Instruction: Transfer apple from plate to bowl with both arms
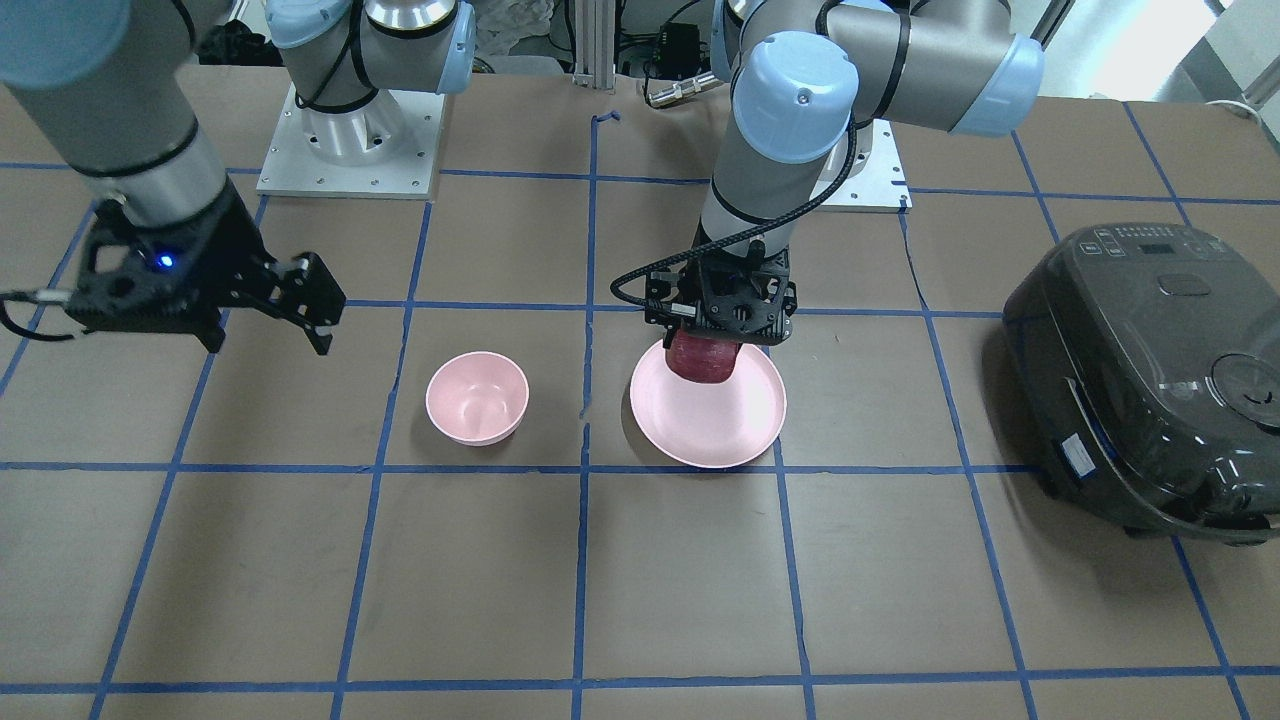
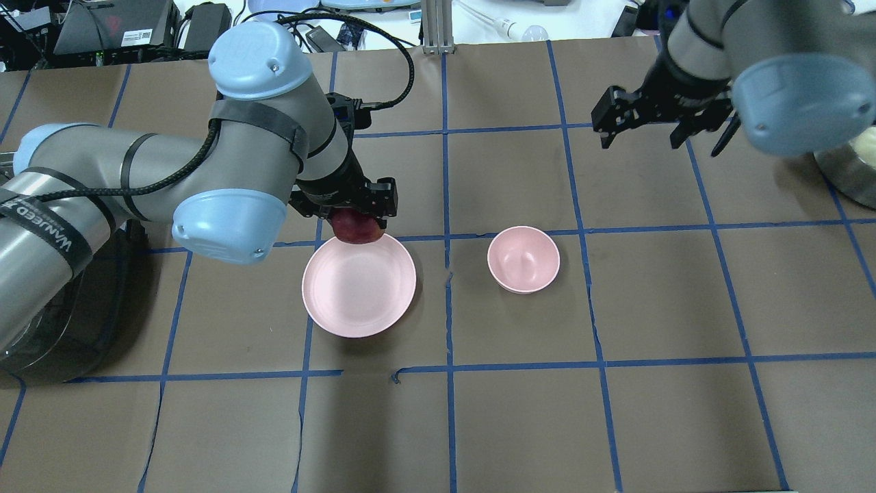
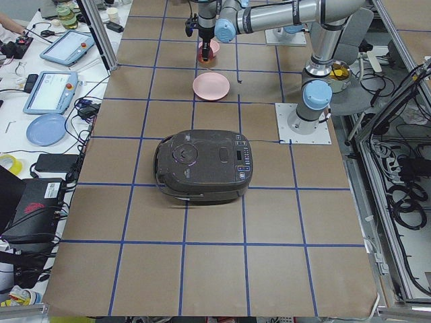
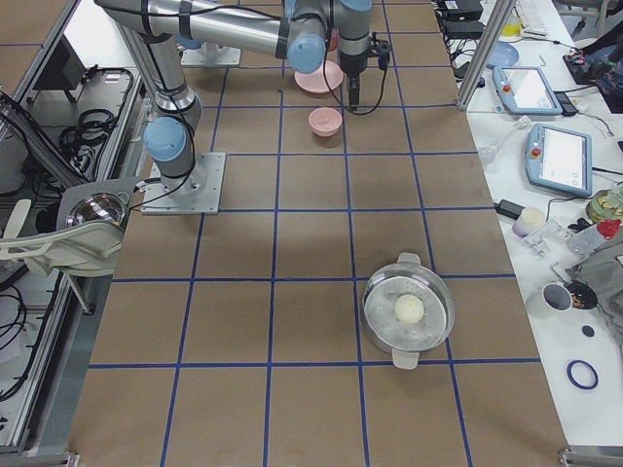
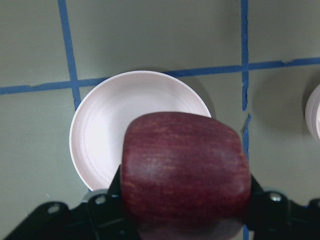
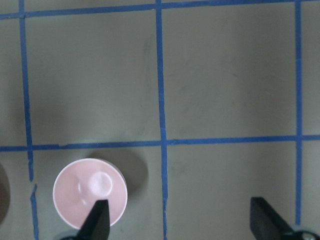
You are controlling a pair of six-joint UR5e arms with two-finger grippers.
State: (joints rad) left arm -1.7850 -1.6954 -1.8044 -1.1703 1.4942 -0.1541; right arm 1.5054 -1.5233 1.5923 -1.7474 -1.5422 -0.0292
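My left gripper will set down the dark red apple, now held up over the plate, on the bottom of the small pink bowl (image 1: pixel 476 406) next to the plate and let it go.
My left gripper (image 1: pixel 706 352) (image 2: pixel 356 226) is shut on the dark red apple (image 1: pixel 703 360) (image 2: pixel 357 229) (image 5: pixel 186 170) and holds it well above the pale pink plate (image 1: pixel 712 412) (image 2: pixel 359 287) (image 5: pixel 107 130). The plate is bare. The small pink bowl (image 1: pixel 477 397) (image 2: pixel 523 259) (image 6: pixel 90 194) stands empty beside the plate, toward my right arm. My right gripper (image 1: pixel 320 300) (image 2: pixel 653 133) (image 6: pixel 182 220) is open and empty, raised above the table, farther from the robot than the bowl and out to its side.
A dark rice cooker (image 1: pixel 1150 385) (image 3: pixel 202 165) sits on my left end of the table. A metal pot with a white ball (image 4: pixel 407 309) stands at my right end. Blue tape lines grid the brown table (image 1: pixel 640 580).
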